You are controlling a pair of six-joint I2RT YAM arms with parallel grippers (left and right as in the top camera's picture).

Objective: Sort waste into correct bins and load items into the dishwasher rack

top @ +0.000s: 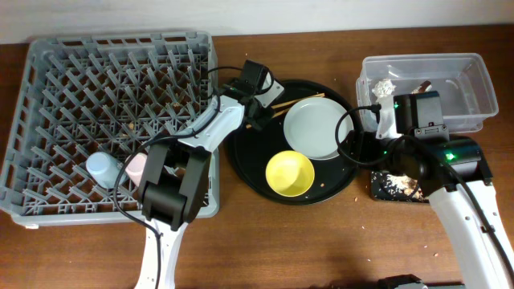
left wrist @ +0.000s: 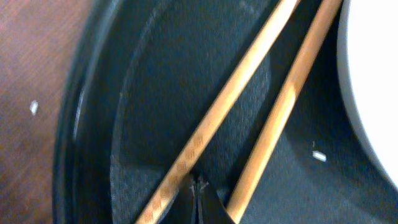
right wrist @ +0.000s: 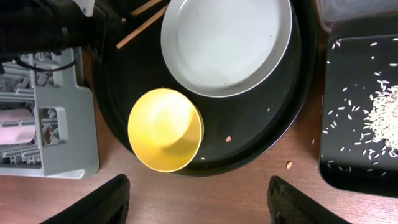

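My left gripper is closed in the gap between the chopsticks. Next, I open it and grip a single chopstick [left wrist: 206,132] before going to the grey rack.
Two wooden chopsticks [left wrist: 230,99] lie on the round black tray [left wrist: 155,93] beside the pale plate [left wrist: 373,81]. My left gripper [left wrist: 199,190] is shut, its tip down on the tray between the two chopsticks; overhead it sits at the tray's upper left [top: 261,100]. My right gripper [right wrist: 199,186] is open and empty, high over the table just right of the plate [right wrist: 227,43]. The grey rack [top: 48,96] holds a light blue cup [top: 103,168] and a pink cup [top: 136,167]. The clear tub [top: 474,80] holds the white tissue [top: 384,87] and wrapper [top: 422,86].
The shallow black rectangular tray [right wrist: 354,93] at the right holds pale scraps [right wrist: 382,112]. A few crumbs lie on the round tray [right wrist: 261,118] and on the wood. The rack's corner [right wrist: 56,143] is close to the round tray's left side. The right arm [top: 450,185] crosses the table's right.
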